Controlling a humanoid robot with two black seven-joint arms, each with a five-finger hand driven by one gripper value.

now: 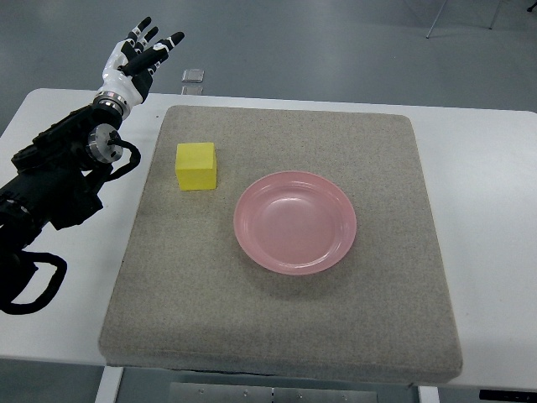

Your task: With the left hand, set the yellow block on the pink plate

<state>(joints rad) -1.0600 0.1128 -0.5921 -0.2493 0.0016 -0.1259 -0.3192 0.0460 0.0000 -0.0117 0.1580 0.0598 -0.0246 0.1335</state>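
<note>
The left gripper will close on the top of the yellow block (195, 158), thumb at the block's near side and fingers at the block's far side.
A yellow block (196, 165) sits on the grey mat (277, 319), left of the middle. An empty pink plate (294, 222) lies on the mat to the block's right, a short gap apart. My left hand (141, 55) is raised at the far left, beyond the table's back edge, up and to the left of the block. Its fingers are spread and it holds nothing. My right arm is out of view.
The mat lies on a white table (487, 210). A small grey object (193, 76) lies on the floor behind the table's back edge, near my left hand. Black cables (33, 285) hang from my left arm over the table's left side.
</note>
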